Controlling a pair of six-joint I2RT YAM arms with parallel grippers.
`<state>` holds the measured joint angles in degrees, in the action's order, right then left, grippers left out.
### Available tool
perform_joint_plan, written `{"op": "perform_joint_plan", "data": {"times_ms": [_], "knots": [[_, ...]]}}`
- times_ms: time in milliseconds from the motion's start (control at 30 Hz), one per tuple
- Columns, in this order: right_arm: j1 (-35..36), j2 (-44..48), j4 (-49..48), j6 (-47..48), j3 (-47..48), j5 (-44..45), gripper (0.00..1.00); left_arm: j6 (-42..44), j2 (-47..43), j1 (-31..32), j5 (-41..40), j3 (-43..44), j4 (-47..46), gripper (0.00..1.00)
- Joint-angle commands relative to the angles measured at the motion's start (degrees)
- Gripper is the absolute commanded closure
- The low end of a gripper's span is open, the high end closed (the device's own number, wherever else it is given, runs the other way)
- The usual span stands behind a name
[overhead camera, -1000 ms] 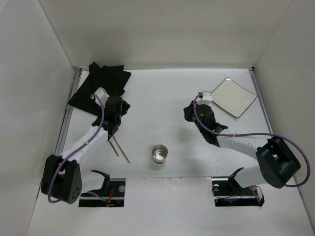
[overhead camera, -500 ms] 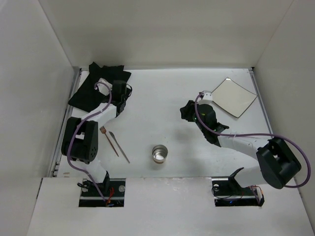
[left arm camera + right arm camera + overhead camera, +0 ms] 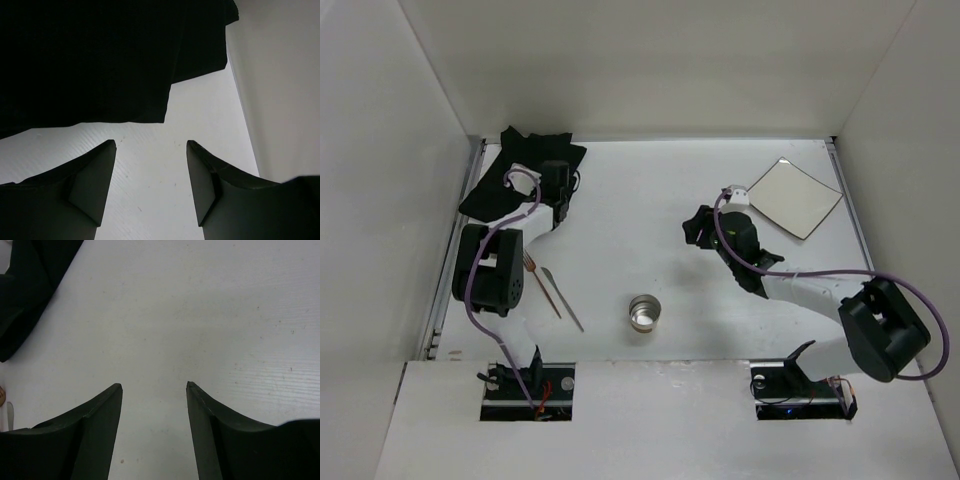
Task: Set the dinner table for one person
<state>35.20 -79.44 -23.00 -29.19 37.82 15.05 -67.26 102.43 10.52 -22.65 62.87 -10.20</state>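
Observation:
Right gripper will grip the black cloth mat by the corner (image 3: 582, 151) nearest the white square plate, so both can spread it.
The dinner table (image 3: 650, 200) is the white, walled surface. On it lie a black cloth mat (image 3: 520, 170) at the far left, a white square plate (image 3: 794, 197) at the far right, a metal cup (image 3: 644, 312) near the front middle, and a fork (image 3: 537, 275) and a knife (image 3: 566, 302) side by side. My left gripper (image 3: 560, 180) hovers open at the mat's right edge. In the left wrist view the mat (image 3: 100, 55) fills the top beyond the empty left gripper (image 3: 151, 143). My right gripper (image 3: 696, 228) stands open and empty left of the plate, over bare table (image 3: 200, 315).
White walls (image 3: 420, 150) enclose the table on three sides. A dark shape (image 3: 27, 285) shows at the top left of the right wrist view. Both arm bases (image 3: 525, 385) sit at the near edge.
My left arm has moved farther back along the mat's edge, leaving the fork and knife in plain view. The right gripper has opened wide and shifted slightly left.

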Motion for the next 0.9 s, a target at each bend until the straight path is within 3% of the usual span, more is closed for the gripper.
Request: {"op": "perform_joint_plan", "data": {"times_ms": [0,633,667,867], "knots": [[-0.18,-0.63,-2.75,-0.17,1.37,-1.07,0.4,-2.51,1.71,-0.46,0.59,3.31,0.0,0.44],[0.17,-1.95,-2.31,0.27,2.52,-2.66,0.4,-10.78,10.77,-1.52,-3.1,6.3,-0.7,0.45],[0.17,-2.21,-2.31,0.27,2.52,-2.66,0.4,-11.04,10.86,-1.52,-2.92,6.3,-0.96,0.47],[0.52,-2.56,-2.04,0.19,2.96,-2.74,0.4,-8.94,11.3,-1.34,1.63,4.72,-6.23,0.83]]}}
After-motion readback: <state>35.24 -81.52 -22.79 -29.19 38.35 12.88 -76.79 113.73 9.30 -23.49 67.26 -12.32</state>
